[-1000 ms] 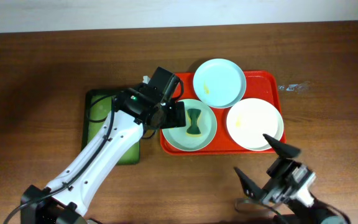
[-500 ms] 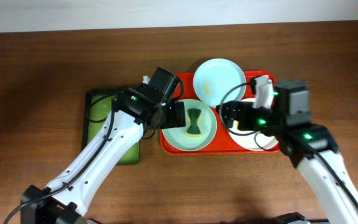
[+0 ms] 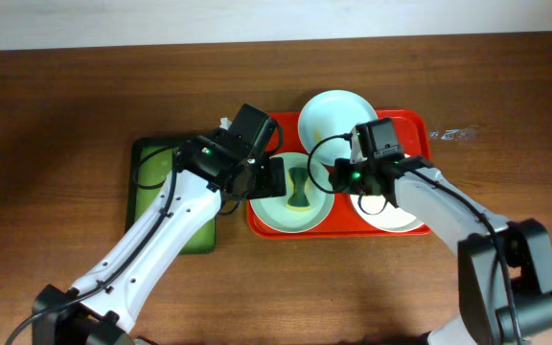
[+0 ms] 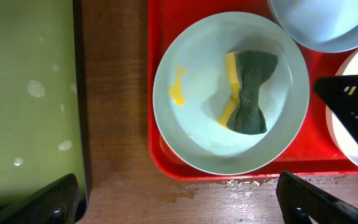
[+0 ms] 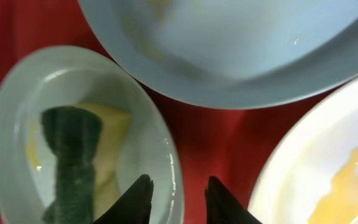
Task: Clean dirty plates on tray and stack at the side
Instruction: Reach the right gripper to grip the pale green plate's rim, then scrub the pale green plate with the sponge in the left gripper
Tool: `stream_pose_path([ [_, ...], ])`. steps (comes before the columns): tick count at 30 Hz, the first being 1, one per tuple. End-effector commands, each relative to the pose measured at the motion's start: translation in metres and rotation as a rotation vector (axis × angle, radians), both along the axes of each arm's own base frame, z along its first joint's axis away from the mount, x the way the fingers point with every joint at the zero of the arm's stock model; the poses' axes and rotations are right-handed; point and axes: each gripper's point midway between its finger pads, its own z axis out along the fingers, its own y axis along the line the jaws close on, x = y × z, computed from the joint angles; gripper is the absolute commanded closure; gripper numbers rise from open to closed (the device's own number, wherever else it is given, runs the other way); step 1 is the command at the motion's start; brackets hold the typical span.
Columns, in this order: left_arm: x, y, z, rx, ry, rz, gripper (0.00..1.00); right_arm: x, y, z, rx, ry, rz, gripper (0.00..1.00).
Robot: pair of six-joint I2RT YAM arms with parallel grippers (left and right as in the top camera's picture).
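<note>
Next, my left gripper picks up the sponge (image 3: 299, 188) by its narrow middle and wipes the plate before stacking, as a yellow smear shows on that plate under my right gripper.
The red tray (image 3: 420, 125) holds three plates. On the front-left pale blue plate (image 3: 278, 206) lie a yellow-green sponge (image 3: 300, 189) and a yellow smear (image 4: 177, 90). My left gripper (image 3: 268, 177) hovers over that plate's left edge, open wide and empty. My right gripper (image 5: 179, 196) straddles the same plate's right rim (image 5: 169, 168): one finger is inside the plate, the other over the red tray (image 5: 210, 137), and a gap shows on both sides. The back pale blue plate (image 3: 329, 120) and the white plate (image 3: 401, 216), smeared yellow, lie beside it.
A green tray (image 3: 156, 168) with a dark rim and wet drops lies left of the red tray, under my left arm. Water spots mark the wood (image 4: 253, 183) in front of the red tray. Something small glints on the table at the right (image 3: 451, 134).
My right arm has swung from the table's front right to the tray, and its jaws have narrowed around the sponge plate's rim. The left arm has not moved.
</note>
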Motion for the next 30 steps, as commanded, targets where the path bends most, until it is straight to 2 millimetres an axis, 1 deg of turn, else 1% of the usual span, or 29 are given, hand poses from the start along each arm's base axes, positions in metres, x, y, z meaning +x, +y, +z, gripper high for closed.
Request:
stream_pose_path([
  [1,0.002,0.003,-0.002,0.014,0.0,-0.007,0.01,0.004,0.006,-0.001,-0.003,-0.01,0.036,0.7],
  [4,0.002,0.003,-0.002,0.013,0.0,-0.008,0.01,0.001,0.016,-0.007,-0.014,-0.013,0.083,0.7],
  [6,0.0,-0.001,-0.002,-0.003,0.01,-0.014,0.01,0.0,0.014,-0.009,-0.027,-0.006,0.079,0.7],
  [8,-0.003,-0.005,-0.003,-0.029,0.026,-0.025,0.01,-0.001,0.01,-0.019,-0.049,0.014,0.071,0.69],
  [11,-0.003,-0.005,-0.003,-0.029,0.026,-0.025,0.01,-0.002,0.009,-0.026,-0.053,0.031,0.07,0.68],
  [14,-0.003,-0.005,-0.003,-0.03,0.026,-0.025,0.01,-0.004,0.009,-0.027,-0.048,0.045,0.062,0.72],
  [15,-0.003,-0.007,-0.003,-0.035,0.027,-0.027,0.0,-0.005,0.009,-0.027,-0.049,0.048,0.062,0.75],
  [16,-0.003,-0.01,-0.004,-0.048,0.03,-0.032,0.1,-0.005,0.01,-0.027,-0.046,0.049,0.064,0.82],
  [17,-0.002,-0.014,-0.005,-0.068,0.034,-0.039,0.33,-0.004,0.01,-0.026,-0.045,0.046,0.064,0.88],
  [18,0.0,-0.019,-0.009,-0.084,0.041,-0.045,0.51,-0.003,0.011,-0.025,-0.041,0.043,0.065,0.89],
  [19,0.002,-0.022,-0.014,-0.088,0.049,-0.048,0.61,-0.003,0.012,-0.025,-0.038,0.044,0.066,0.89],
  [20,0.005,-0.026,-0.021,-0.092,0.06,-0.052,0.64,-0.004,0.013,-0.024,-0.031,0.045,0.07,0.89],
  [21,0.009,-0.036,-0.034,-0.116,0.083,-0.064,0.62,-0.004,0.014,-0.024,-0.024,0.046,0.073,0.89],
  [22,0.012,-0.043,-0.042,-0.133,0.094,-0.085,0.59,-0.004,0.014,-0.024,-0.024,0.046,0.073,0.89],
  [23,0.016,-0.051,-0.054,-0.146,0.108,-0.12,0.6,-0.003,0.014,-0.023,-0.023,0.045,0.071,0.89],
  [24,0.018,-0.053,-0.063,-0.14,0.118,-0.119,0.6,-0.003,0.014,-0.023,-0.021,0.044,0.072,0.89],
  [25,0.021,-0.054,-0.078,-0.131,0.137,-0.117,0.6,-0.003,0.014,-0.022,-0.02,0.043,0.072,0.89],
  [26,0.023,-0.055,-0.086,-0.125,0.147,-0.116,0.61,-0.003,0.014,-0.022,-0.02,0.043,0.072,0.89],
  [28,0.029,-0.061,-0.101,-0.131,0.148,-0.137,0.62,-0.002,0.014,-0.022,-0.02,0.043,0.072,0.89],
  [29,0.03,-0.069,-0.103,-0.163,0.146,-0.177,0.61,-0.002,0.015,-0.022,-0.02,0.041,0.072,0.89],
  [30,0.03,-0.084,-0.106,-0.234,0.161,-0.213,0.61,-0.002,0.015,-0.022,-0.02,0.041,0.072,0.89],
])
